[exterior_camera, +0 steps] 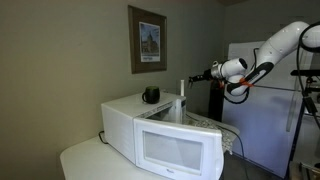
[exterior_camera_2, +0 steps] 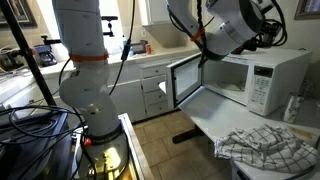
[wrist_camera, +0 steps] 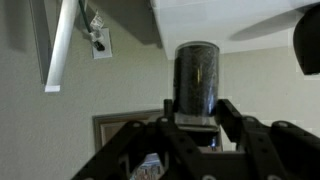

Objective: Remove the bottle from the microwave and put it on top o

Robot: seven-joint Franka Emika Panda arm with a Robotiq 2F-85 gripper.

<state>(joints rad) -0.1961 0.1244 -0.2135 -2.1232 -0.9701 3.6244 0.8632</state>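
The robot's gripper should release the slim dark bottle on the top of the microwave, by the microwave's edge (exterior_camera: 182,93) away from the black cup.
The wrist picture stands upside down. The bottle (wrist_camera: 195,70), dark in this view, is held in the air, not yet on the white top of the microwave (wrist_camera: 210,18). My gripper (wrist_camera: 197,108) has a finger against each side of its upper part and looks shut on it. In an exterior view a slim pale object (exterior_camera: 181,102) stands upright by the microwave (exterior_camera: 125,125), apart from the dark bottle in my gripper (exterior_camera: 187,80). The microwave door (exterior_camera: 180,150) hangs open. In the other exterior view the microwave (exterior_camera_2: 270,75) shows with its door (exterior_camera_2: 185,80) open; the arm hides the bottle and gripper.
A black cup (exterior_camera: 150,95) stands on the microwave top, away from the bottle; it also shows in the wrist view (wrist_camera: 308,40). A white fridge (exterior_camera: 262,110) stands behind the arm. A checked cloth (exterior_camera_2: 265,147) lies on the counter. A framed picture (exterior_camera: 148,40) hangs on the wall.
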